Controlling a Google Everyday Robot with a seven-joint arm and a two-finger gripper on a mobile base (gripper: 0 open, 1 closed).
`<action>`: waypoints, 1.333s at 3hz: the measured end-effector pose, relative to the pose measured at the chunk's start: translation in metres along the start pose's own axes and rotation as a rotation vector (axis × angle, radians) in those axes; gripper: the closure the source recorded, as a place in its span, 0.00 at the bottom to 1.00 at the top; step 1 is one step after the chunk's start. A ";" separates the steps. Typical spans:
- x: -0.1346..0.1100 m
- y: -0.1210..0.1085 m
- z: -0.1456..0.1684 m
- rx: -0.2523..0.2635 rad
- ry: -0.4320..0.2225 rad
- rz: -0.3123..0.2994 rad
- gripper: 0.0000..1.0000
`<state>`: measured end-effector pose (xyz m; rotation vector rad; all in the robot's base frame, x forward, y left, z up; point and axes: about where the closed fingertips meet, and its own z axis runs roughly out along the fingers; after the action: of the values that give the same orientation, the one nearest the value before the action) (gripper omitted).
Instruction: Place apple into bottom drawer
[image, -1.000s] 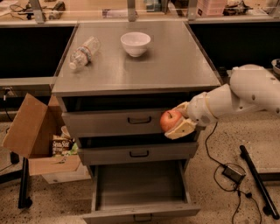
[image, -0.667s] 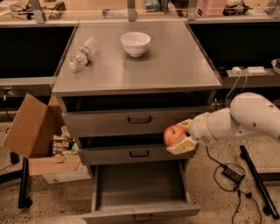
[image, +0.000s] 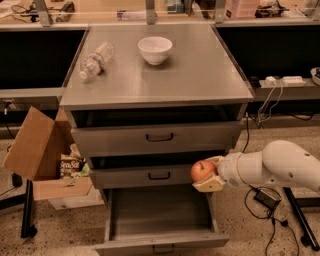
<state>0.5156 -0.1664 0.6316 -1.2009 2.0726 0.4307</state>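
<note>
The apple, now in front of the middle drawer, will be let go by my gripper on the grey bottom of the bottom drawer, near the side (image: 187, 214) that is closest to my arm.
The red-orange apple (image: 201, 170) is held in my gripper (image: 206, 174), which reaches in from the right on a white arm. The cream fingers (image: 209, 185) are shut on the apple, one above and one below it. The apple hangs in front of the right end of the middle drawer (image: 155, 176), just above the right back corner of the bottom drawer (image: 159, 212). The bottom drawer is pulled open and its grey interior holds nothing.
A white bowl (image: 155, 49) and a lying plastic bottle (image: 96, 60) sit on the cabinet top (image: 200, 75). An open cardboard box (image: 42, 155) with snack packs stands at the left. Cables and a black stand leg (image: 300, 220) lie on the floor at the right.
My gripper has moved down with the apple, from level with the top drawer to just above the open bottom drawer.
</note>
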 end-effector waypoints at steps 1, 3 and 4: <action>0.000 0.002 0.000 -0.009 0.002 0.000 1.00; 0.103 0.009 0.102 0.011 0.076 0.092 1.00; 0.154 0.005 0.146 0.017 0.123 0.149 1.00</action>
<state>0.5187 -0.1748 0.4192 -1.0912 2.2763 0.4163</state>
